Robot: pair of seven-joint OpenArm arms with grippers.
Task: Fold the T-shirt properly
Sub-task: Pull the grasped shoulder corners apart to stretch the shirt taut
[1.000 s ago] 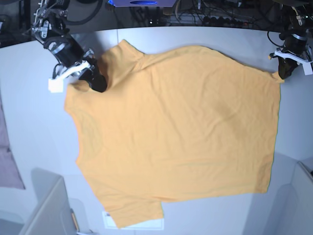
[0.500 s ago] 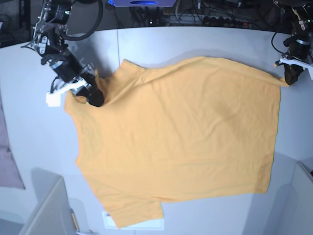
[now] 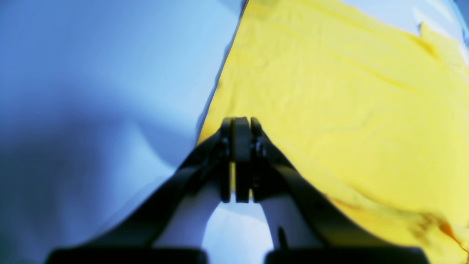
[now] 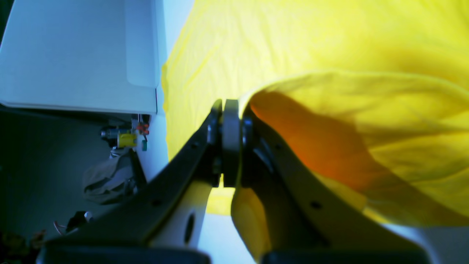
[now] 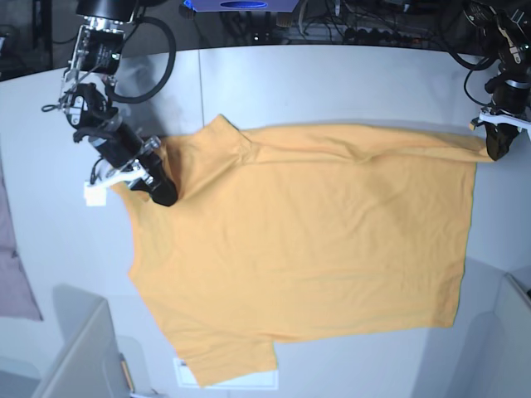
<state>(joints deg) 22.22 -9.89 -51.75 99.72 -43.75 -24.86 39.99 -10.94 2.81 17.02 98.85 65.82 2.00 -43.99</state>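
Observation:
The lifted corner, now held up with the fabric beside it in a loose fold, will be let go by my right gripper on the T-shirt's lower layer (image 5: pixel 181 248) (image 4: pixel 248 70), near the edge facing the pinkish-grey cloth.
The orange-yellow T-shirt (image 5: pixel 307 240) lies spread on the white table (image 5: pixel 332 75), with its far edge lifted and hanging slack between my two grippers. My right gripper (image 5: pixel 163 196) is shut on the shirt's far left corner near a sleeve. In the right wrist view the gripper (image 4: pixel 228 108) pinches a raised fold of the T-shirt (image 4: pixel 293 44). My left gripper (image 5: pixel 496 149) is shut on the far right corner. In the left wrist view the gripper (image 3: pixel 236 124) clamps the edge of the T-shirt (image 3: pixel 329 91). No black markings show.
A pale pinkish-grey cloth (image 5: pixel 12 265) hangs at the table's left edge. Grey bins stand at the front left (image 5: pixel 79 356) and the front right (image 5: pixel 506 332). A white sheet (image 5: pixel 187 375) peeks from under the shirt's front edge. Cables run along the back.
Both grippers have moved toward the front of the table, holding the shirt's far corners. The far edge has come with them and now runs straighter.

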